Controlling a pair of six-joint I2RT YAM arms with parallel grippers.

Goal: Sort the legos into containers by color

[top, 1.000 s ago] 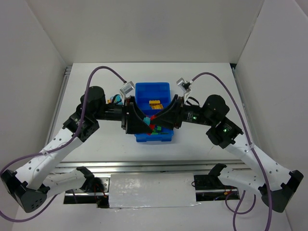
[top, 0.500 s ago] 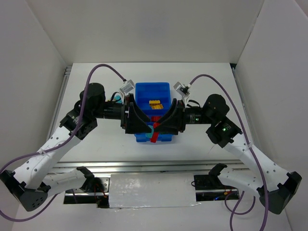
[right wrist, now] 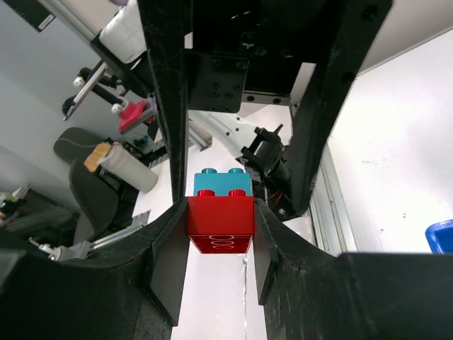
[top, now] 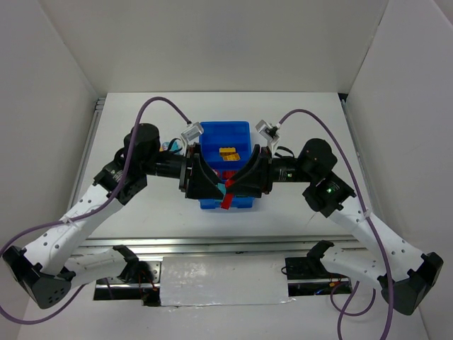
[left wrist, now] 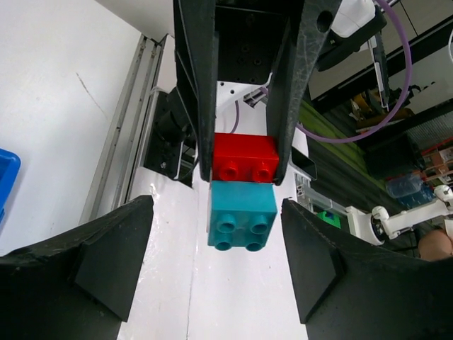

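Note:
Next, I release the red brick, now held high up on my side of the tray, from my right gripper in the blue tray compartment just before the yellow bricks (top: 231, 169), letting it go there.
My right gripper (right wrist: 220, 216) is shut on a red brick (right wrist: 220, 221) that has a teal brick (right wrist: 222, 183) stuck to its far end. In the left wrist view the teal brick (left wrist: 242, 212) hangs off the red brick (left wrist: 244, 157), in the gap between my open left gripper's (left wrist: 216, 265) jaws without touching them. In the top view the two grippers meet nose to nose over the near part of the blue tray (top: 225, 131), with the red brick (top: 227, 201) between them. Yellow bricks (top: 227, 153) lie in a far compartment.
A red brick (top: 230, 173) shows in the tray just behind the grippers. A small teal thing (top: 170, 146) lies on the table left of the tray, behind the left arm. White walls close in on the left, right and back.
The red-and-teal stack has come down slightly between the grippers. The left arm has shifted slightly to the right.

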